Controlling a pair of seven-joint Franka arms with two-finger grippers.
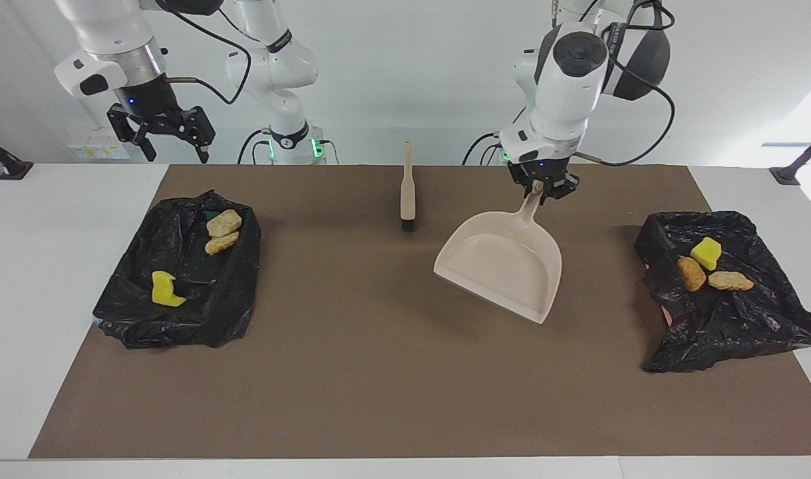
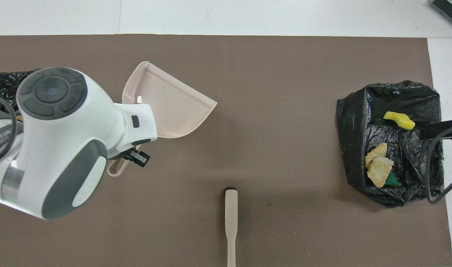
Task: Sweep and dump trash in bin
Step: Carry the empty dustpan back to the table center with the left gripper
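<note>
The beige dustpan is for my left gripper to release. It will let go of it on the brown mat (image 2: 231, 115) just beyond the brush's bristles. The dustpan is now held over the mat.
My left gripper (image 1: 541, 188) is shut on the handle of the empty beige dustpan (image 1: 505, 263) and holds it over the mat between the brush and the left arm's end; it also shows in the overhead view (image 2: 166, 104). Trash lies in two black bags. The bag (image 1: 731, 319) at the left arm's end holds a yellow sponge (image 1: 706, 253) and two orange-tan lumps (image 1: 691, 273). The bag (image 1: 179, 313) at the right arm's end holds a yellow sponge (image 1: 165, 289) and two bread lumps (image 1: 223, 223). My right gripper (image 1: 159, 136) hangs open and empty above that bag's robot-side edge.
The beige-handled brush (image 1: 408, 189) lies on the brown mat (image 1: 378, 372) midway along the robots' edge, bristles pointing away from the robots; it also shows in the overhead view (image 2: 231, 222). A green scrap (image 2: 392, 181) lies beside the bread lumps. In the overhead view the left arm hides most of its bag.
</note>
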